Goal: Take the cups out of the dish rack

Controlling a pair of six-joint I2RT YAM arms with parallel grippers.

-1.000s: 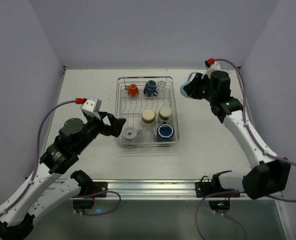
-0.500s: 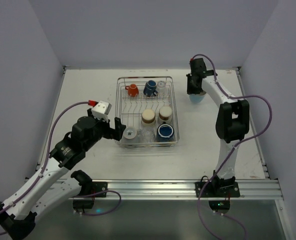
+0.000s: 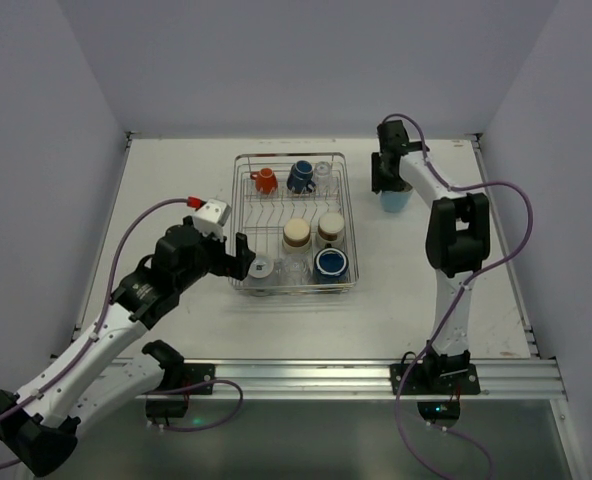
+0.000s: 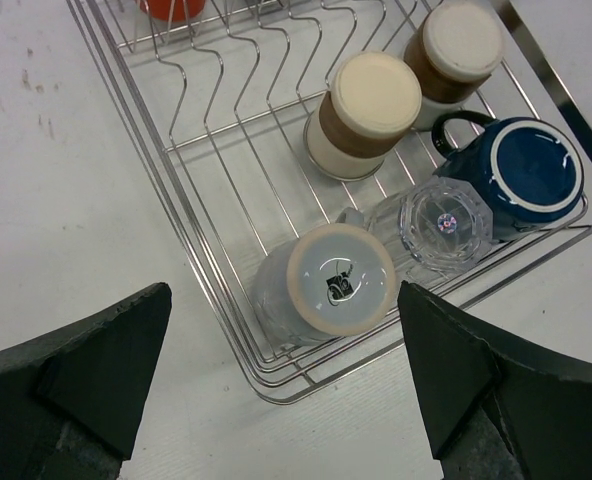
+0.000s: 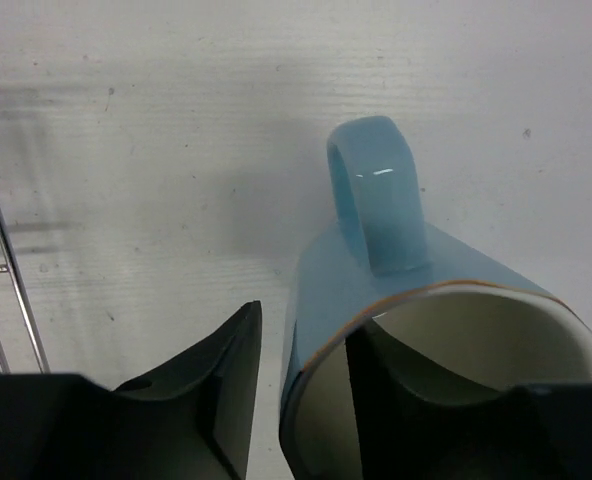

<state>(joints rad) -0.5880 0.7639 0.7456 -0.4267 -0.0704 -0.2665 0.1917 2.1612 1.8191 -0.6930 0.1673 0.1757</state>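
Note:
Next, I close my left gripper across the upturned pale cup's sides [image 3: 262, 267] [image 4: 338, 282], near its bottom, at the near corner of the dish rack.
The dish rack [image 3: 244, 205] holds an orange mug [image 3: 265, 181], a dark blue mug [image 3: 300, 177], a clear glass [image 3: 323, 172], two cream-and-brown tumblers [image 3: 296, 233], another dark blue mug [image 3: 331, 264] and a second clear glass [image 3: 294, 268]. My left gripper [image 3: 243, 256] is open beside the rack's near left corner [image 4: 166, 195], just short of an upturned pale cup [image 4: 331, 285]. My right gripper [image 3: 390, 187] straddles the wall of a light blue mug [image 5: 336, 290] standing on the table right of the rack. One finger is inside it, and a strip of table shows beside the outer finger [image 5: 231, 370].
The light blue mug [image 3: 397, 201] stands a little right of the rack's far right corner. Purple walls close in the white table [image 3: 176, 190] on three sides. A metal rail [image 3: 306, 375] runs along the near edge.
My right arm swung in and set the light blue mug down on the table right of the rack. My left gripper moved closer to the rack's near left corner.

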